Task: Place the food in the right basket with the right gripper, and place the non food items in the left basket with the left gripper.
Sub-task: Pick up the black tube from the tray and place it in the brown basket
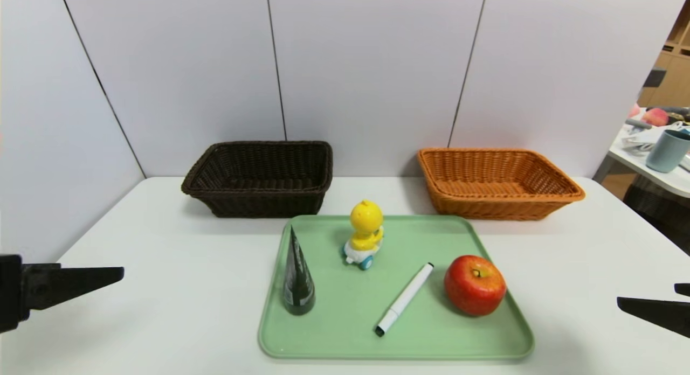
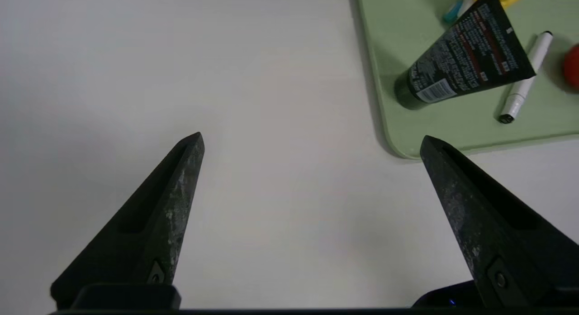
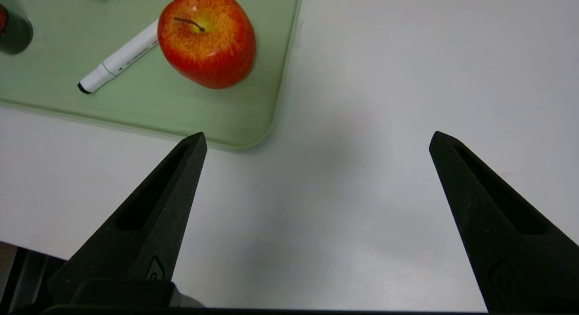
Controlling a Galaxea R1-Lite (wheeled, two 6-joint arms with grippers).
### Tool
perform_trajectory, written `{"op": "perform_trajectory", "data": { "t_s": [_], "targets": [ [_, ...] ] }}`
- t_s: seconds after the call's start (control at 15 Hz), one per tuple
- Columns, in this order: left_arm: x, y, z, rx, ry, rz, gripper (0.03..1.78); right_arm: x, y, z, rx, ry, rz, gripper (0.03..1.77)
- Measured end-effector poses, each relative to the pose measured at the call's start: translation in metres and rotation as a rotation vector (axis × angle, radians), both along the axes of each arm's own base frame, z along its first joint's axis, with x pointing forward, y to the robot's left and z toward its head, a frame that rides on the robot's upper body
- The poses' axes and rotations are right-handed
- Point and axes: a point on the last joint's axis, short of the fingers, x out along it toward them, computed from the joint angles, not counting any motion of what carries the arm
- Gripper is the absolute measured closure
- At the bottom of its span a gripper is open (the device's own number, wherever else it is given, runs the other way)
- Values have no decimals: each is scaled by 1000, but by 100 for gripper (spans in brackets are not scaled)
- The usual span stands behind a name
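Observation:
The robot's left gripper needs to close on the lower body (image 1: 298, 282) (image 2: 431, 84) of the dark tube, just above the tube's cap, at the green tray's edge.
A red apple (image 1: 475, 285) (image 3: 207, 36) sits at the right of a green tray (image 1: 345, 324). A dark tapering tube (image 1: 297, 278) (image 2: 466, 61) stands on its cap at the tray's left. A yellow duck toy (image 1: 365, 232) is at the back middle, and a white marker (image 1: 404, 299) (image 3: 120, 57) lies beside the apple. The dark brown basket (image 1: 259, 202) is back left and the orange basket (image 1: 501, 208) back right. Neither holds anything that I can see. My left gripper (image 2: 312, 137) hangs open over bare table left of the tray. My right gripper (image 3: 317, 134) hangs open right of the tray.
The white table (image 1: 161, 245) ends at grey wall panels just behind the baskets. At the far right, off this table, stands another table with a grey-blue cup (image 1: 667, 150) and clutter.

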Motion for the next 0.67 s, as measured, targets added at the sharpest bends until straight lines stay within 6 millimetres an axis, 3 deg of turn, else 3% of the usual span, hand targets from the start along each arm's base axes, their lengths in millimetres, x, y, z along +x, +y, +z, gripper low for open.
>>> {"op": "perform_trajectory", "data": {
  "t_s": [0.33, 0.67],
  "targets": [
    [26, -24, 2, -40, 52, -150, 12, 18, 7, 2, -5, 50, 64, 10],
    [28, -64, -8, -78, 84, -278, 12, 39, 17, -2, -7, 80, 116, 10]
  ]
}}
